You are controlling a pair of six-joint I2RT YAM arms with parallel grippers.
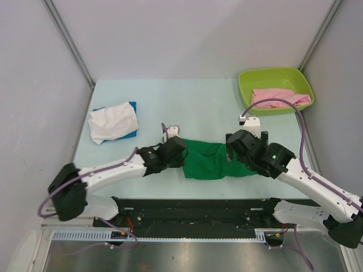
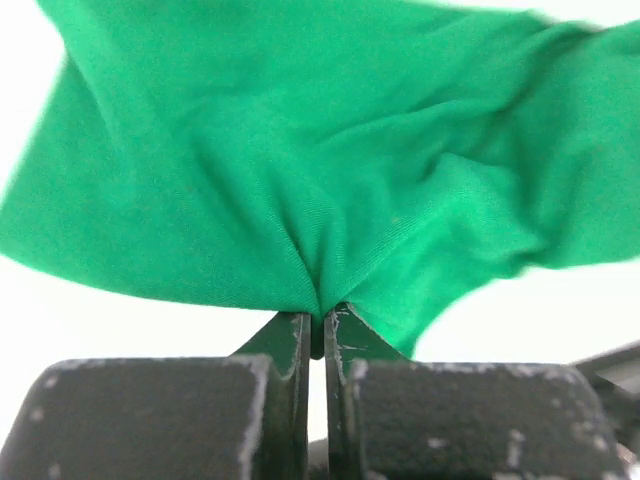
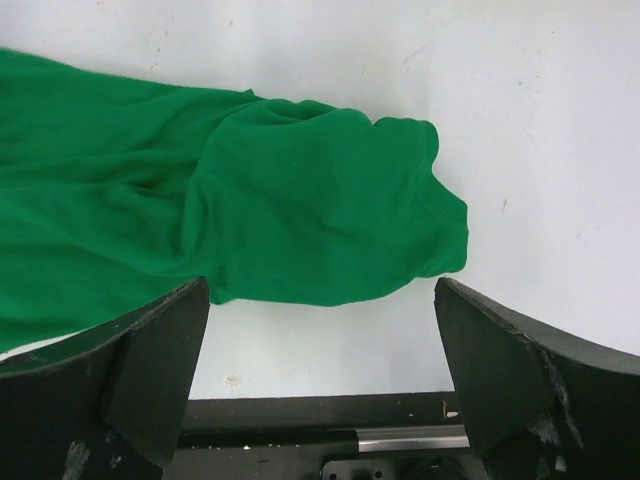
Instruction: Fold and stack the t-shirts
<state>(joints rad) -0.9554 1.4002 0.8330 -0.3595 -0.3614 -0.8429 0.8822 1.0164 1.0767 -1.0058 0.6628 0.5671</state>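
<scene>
My right gripper is going to close on the near corner (image 1: 256,173) (image 3: 456,266) of the bright green t-shirt's loose end, the end away from my left gripper.
The bright green t-shirt (image 1: 212,160) lies bunched on the table between my two grippers. My left gripper (image 1: 182,153) is shut on its left edge; in the left wrist view the cloth (image 2: 330,170) gathers into the closed fingertips of that gripper (image 2: 318,318). My right gripper (image 1: 232,148) is open and empty over the shirt's right end; in the right wrist view the green cloth (image 3: 260,210) lies just beyond the spread fingers (image 3: 150,370). A white t-shirt (image 1: 113,122) lies on a blue one (image 1: 133,107) at the far left. A pink shirt (image 1: 278,97) lies in the tub.
The lime-green plastic tub (image 1: 276,76) stands at the far right corner of the pale blue table (image 1: 193,102). A black rail (image 1: 198,207) runs along the near edge by the arm bases. Grey walls enclose the sides and back.
</scene>
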